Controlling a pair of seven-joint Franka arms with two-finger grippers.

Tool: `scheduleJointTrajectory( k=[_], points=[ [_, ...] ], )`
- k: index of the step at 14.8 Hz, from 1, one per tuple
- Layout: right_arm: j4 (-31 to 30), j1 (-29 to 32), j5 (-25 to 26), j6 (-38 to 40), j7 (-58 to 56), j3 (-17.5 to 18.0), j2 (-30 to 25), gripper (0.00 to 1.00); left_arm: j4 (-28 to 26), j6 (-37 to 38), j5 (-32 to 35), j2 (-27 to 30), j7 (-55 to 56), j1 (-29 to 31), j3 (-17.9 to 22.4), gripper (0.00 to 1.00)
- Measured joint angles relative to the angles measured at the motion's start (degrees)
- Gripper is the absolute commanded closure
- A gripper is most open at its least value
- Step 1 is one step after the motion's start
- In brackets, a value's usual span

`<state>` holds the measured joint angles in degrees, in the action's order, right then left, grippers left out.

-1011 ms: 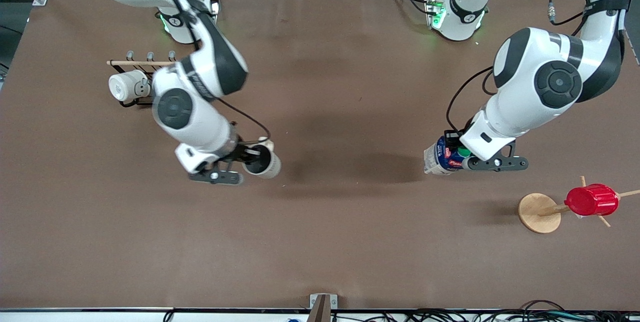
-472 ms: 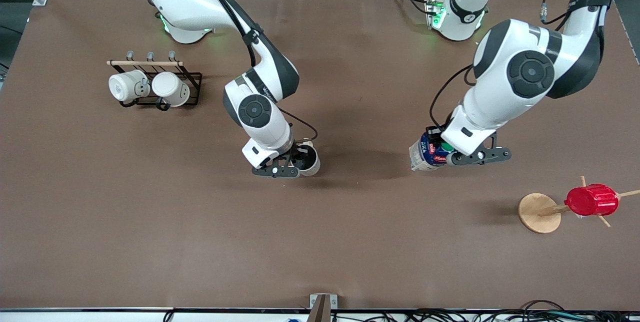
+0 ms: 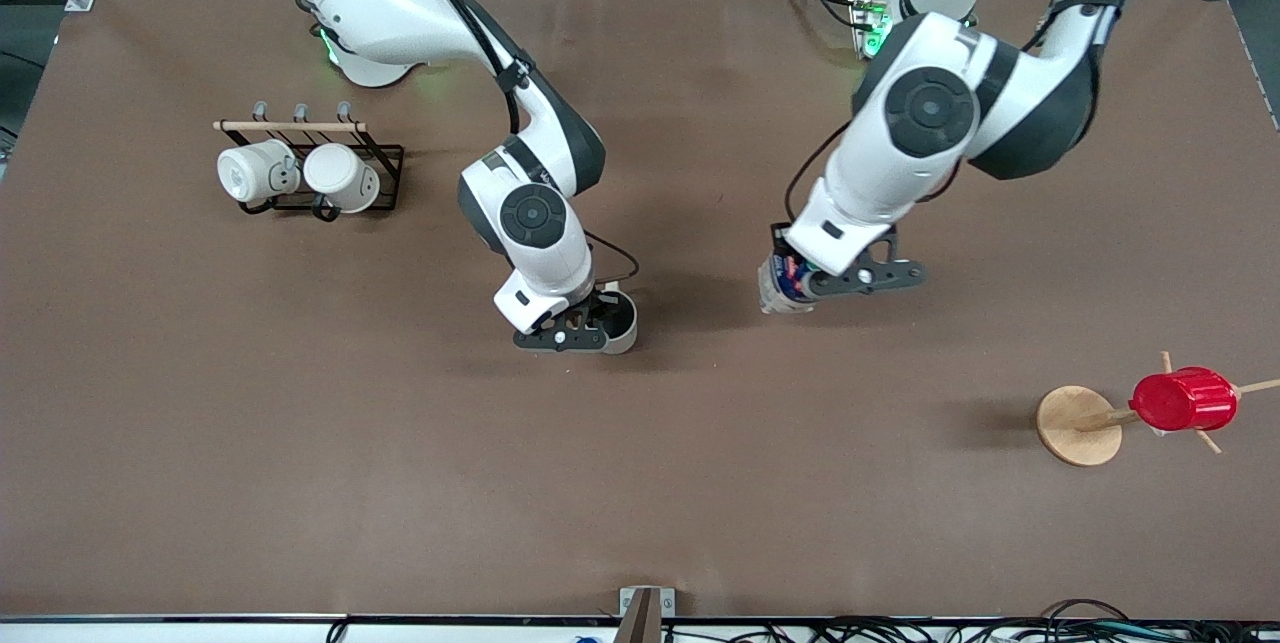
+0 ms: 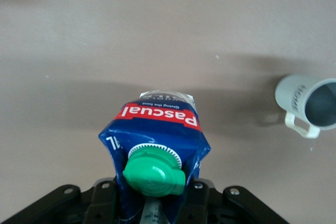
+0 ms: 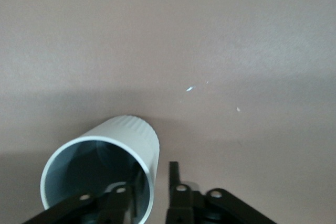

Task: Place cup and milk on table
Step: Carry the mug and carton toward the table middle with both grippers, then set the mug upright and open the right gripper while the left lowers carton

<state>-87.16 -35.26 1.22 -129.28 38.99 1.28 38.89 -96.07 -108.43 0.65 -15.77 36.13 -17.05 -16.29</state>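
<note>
Next, my left gripper sets the milk down on the brown table [image 3: 662, 330] [image 4: 254, 107] close beside the white cup, toward the red cup. The milk is still held low over the table.
The cup [image 3: 626, 319], white with a dark grey inside, stands on the brown table [image 3: 640, 483] near its middle. It also shows in the right wrist view [image 5: 137, 130] and the left wrist view [image 4: 298, 98]. My right gripper [image 3: 600, 325] is low over it. One finger is inside the cup and one outside, with a small gap at the wall [image 5: 149, 182]. My left gripper [image 3: 797, 281] is shut on the gabled top of the blue-and-white milk [image 3: 776, 291]. It holds the milk upright, low over the table, beside the cup toward the left arm's end. The green cap shows between the fingers [image 4: 155, 203].
A black wire rack [image 3: 385, 173] with two white mugs stands toward the right arm's end. A red ribbed cup [image 3: 1183, 400] hangs on a wooden peg stand [image 3: 1075, 428] toward the left arm's end, nearer the front camera.
The left arm has carried the milk toward the table's middle, closer to the cup. The right arm first brought the cup toward the middle, then lowered it, and the cup now sits more upright.
</note>
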Motion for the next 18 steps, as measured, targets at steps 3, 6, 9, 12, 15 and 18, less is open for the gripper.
scheduleJointTrajectory(
  k=[3,6,9,12,15,18],
  points=[
    [2.03,0.93,0.24,0.79,0.08,-1.00,-2.69,0.00,0.04,-3.11,1.29,-1.80,-0.98,-3.80,-0.04,1.00],
    [3.09,5.52,0.35,6.20,-0.55,-1.40,-10.79,0.00,0.07,-8.07,4.44,-5.96,-0.80,-8.69,-0.05,1.00],
    [3.08,11.86,0.39,12.81,-3.86,-1.49,-18.88,0.00,0.19,-12.42,4.64,-9.55,-0.59,-10.64,-0.08,1.00],
    [2.62,18.63,0.44,16.16,-9.32,-1.55,-24.13,0.00,0.55,-16.06,4.63,-10.66,-0.61,-10.19,0.06,0.99],
    [1.95,23.99,0.45,23.52,-16.09,-1.53,-28.84,0.00,0.99,-19.71,2.25,-10.80,-0.59,-9.93,0.08,0.99],
    [-0.20,26.75,0.44,29.90,-21.87,-1.47,-34.57,0.00,1.04,-21.63,1.41,-11.54,-0.59,-10.05,0.05,0.99]
  ],
)
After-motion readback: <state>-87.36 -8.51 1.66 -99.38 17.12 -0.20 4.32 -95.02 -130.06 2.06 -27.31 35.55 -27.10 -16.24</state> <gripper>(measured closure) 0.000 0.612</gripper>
